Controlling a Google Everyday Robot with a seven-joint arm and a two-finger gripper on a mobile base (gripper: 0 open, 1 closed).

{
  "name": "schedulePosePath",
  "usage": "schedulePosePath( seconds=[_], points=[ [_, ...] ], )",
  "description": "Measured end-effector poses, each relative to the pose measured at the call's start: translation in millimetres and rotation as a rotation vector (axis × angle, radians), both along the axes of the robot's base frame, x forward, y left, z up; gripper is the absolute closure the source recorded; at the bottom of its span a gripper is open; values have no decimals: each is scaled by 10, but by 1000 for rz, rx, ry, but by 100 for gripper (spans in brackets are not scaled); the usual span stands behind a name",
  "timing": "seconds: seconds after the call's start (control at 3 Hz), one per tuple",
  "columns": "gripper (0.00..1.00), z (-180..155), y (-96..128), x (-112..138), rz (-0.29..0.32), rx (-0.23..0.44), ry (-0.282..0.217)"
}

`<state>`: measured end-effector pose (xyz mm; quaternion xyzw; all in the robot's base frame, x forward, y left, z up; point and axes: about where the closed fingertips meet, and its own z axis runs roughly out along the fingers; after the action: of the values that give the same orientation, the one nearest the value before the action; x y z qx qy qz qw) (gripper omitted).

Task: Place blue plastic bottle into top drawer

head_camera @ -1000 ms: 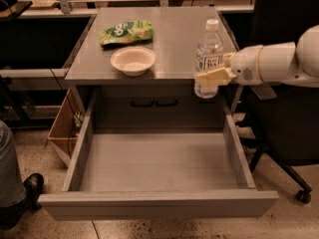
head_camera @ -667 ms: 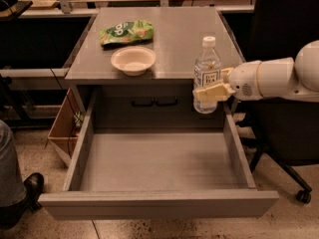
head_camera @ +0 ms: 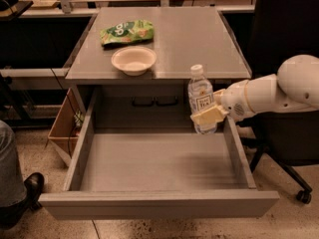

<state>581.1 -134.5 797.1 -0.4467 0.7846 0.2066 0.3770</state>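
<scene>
Next, my gripper lets go of the plastic bottle onto the rear part of the drawer's bottom (head_camera: pixel 188 140), over toward the side of the black office chair.
The plastic bottle (head_camera: pixel 200 94), clear with a white cap and a white label, is held upright by my gripper (head_camera: pixel 209 114). The gripper's cream fingers (head_camera: pixel 207 116) are shut on its lower half. The white arm reaches in from the right. The bottle hangs above the right rear part of the open top drawer (head_camera: pixel 154 163), just in front of the cabinet's top edge. The drawer is pulled fully out and its grey inside holds nothing.
On the cabinet top (head_camera: pixel 194 39) stand a white bowl (head_camera: pixel 133 59) and a green snack bag (head_camera: pixel 127 32). A cardboard box (head_camera: pixel 64 126) sits left of the cabinet. A person's leg and shoe (head_camera: pixel 17 183) are at the lower left. A black office chair (head_camera: pixel 289 128) stands at the right.
The gripper has carried the bottle forward off the cabinet top and lower, so it now hangs over the drawer's right rear part.
</scene>
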Motion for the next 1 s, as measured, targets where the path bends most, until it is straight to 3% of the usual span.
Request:
schedulePosePath(
  seconds=[1.0],
  points=[
    [100,-1132,55,11,-2,-427,211]
  ],
)
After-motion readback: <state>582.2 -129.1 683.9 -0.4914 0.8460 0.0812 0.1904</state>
